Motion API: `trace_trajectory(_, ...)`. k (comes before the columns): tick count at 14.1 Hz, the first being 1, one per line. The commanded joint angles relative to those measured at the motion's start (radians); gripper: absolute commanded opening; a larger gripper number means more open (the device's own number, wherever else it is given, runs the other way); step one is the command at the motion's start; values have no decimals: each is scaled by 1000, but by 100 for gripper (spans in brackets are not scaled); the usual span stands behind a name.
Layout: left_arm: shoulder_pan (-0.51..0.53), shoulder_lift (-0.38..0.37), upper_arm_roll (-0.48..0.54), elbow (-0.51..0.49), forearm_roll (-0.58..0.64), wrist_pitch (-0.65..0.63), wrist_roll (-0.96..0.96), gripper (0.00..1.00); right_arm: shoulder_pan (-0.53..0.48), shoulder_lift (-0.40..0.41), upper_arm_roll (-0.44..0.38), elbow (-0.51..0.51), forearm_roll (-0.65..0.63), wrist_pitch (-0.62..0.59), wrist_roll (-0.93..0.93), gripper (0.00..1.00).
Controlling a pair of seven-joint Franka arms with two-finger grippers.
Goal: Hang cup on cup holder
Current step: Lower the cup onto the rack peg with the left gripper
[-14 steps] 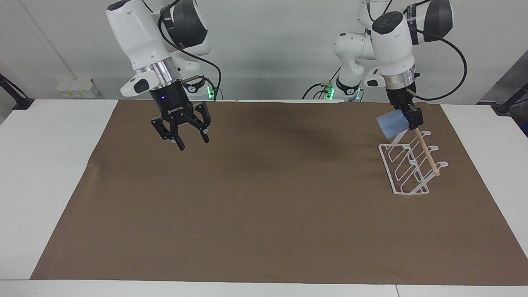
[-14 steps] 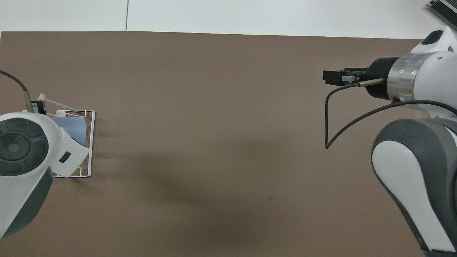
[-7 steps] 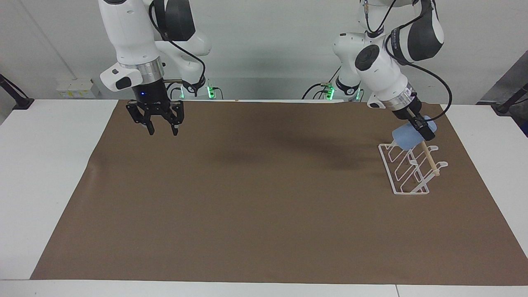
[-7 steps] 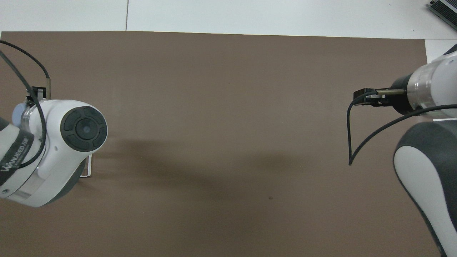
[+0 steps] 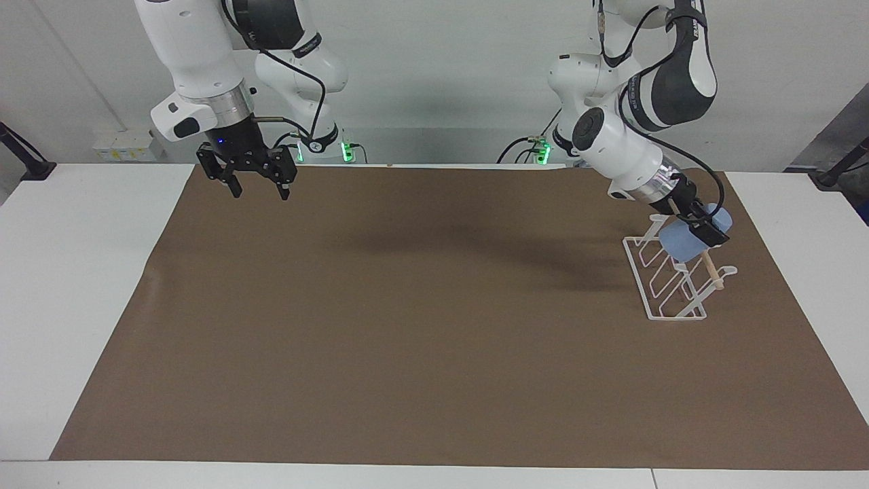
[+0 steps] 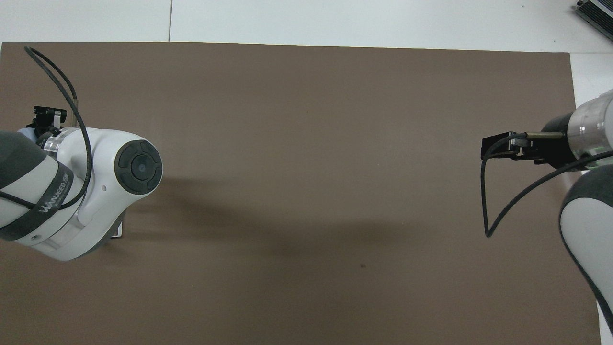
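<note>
The robot's left gripper should release the light-blue cup, now tilted low over the holder's prongs, on a wire of the cup holder (image 6: 100, 156) under the white arm joint.
The light-blue cup (image 5: 679, 242) is tilted on its side in my left gripper (image 5: 709, 231), which is shut on it. The cup is low over the white wire cup holder (image 5: 669, 282), at the prongs of its end farther from the robots and against the wooden rod (image 5: 712, 274). I cannot tell whether a prong is inside the cup. In the overhead view the left arm hides the cup and nearly all of the holder; only the left gripper's tip (image 6: 46, 115) shows. My right gripper (image 5: 260, 189) is open and empty, raised over the mat's edge nearest the robots; it also shows in the overhead view (image 6: 495, 146).
A brown mat (image 5: 434, 353) covers most of the white table (image 5: 75, 272). The cup holder stands on the mat at the left arm's end. The right arm's black cable (image 6: 486, 211) hangs in a loop below its wrist.
The left arm has tilted over and carried the cup down onto the holder's top. The right gripper has risen and drawn back toward its own base.
</note>
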Motion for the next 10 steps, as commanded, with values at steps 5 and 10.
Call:
trace_trajectory(5, 10, 43, 0, 0, 64, -2, -95, 0, -41, -36, 4, -69, 25, -38, -99, 100)
trace_trajectory(10, 40, 57, 2, -24, 67, 60, -103, 0, -24, -38, 10, -69, 25, -25, -99, 100)
